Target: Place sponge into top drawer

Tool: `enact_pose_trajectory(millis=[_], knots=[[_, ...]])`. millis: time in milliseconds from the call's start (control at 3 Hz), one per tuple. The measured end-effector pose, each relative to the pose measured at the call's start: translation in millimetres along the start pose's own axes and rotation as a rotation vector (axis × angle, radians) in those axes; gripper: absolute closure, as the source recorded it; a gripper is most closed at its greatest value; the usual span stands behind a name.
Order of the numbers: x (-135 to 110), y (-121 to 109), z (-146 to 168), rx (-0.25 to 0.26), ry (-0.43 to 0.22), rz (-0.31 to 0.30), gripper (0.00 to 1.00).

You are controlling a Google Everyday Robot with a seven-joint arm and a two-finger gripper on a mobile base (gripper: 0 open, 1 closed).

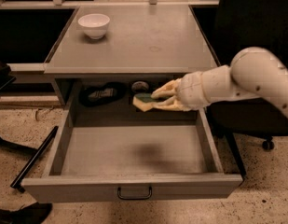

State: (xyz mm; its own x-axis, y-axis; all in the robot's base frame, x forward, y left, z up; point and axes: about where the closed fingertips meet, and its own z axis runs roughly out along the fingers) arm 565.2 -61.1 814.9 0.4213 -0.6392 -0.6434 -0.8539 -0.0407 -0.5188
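Observation:
Next, I let go of the sponge on the bare drawer's bottom in front of the dark objects (117, 142).
The top drawer (134, 150) is pulled wide open below the grey tabletop (134, 41); its front panel carries a small dark handle (134, 193). My gripper (157, 100) reaches in from the right, over the back of the drawer just under the tabletop's front edge. It is shut on the sponge (144, 101), dark green on top and pale yellow beneath, held above the drawer floor.
A white bowl (93, 25) stands at the tabletop's back left. Dark objects (102, 94) lie at the back of the drawer, under the tabletop. A black office chair (255, 120) stands to the right. A dark bar (35, 157) lies on the floor at left.

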Motion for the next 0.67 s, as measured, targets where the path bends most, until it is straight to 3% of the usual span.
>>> enact_pose_trajectory(millis=[333, 667], knots=[[12.7, 35.9, 66.9, -0.112, -0.095, -0.056, 1.0], [8.2, 53.8, 118.6, -0.195, -0.138, -0.148, 1.0]])
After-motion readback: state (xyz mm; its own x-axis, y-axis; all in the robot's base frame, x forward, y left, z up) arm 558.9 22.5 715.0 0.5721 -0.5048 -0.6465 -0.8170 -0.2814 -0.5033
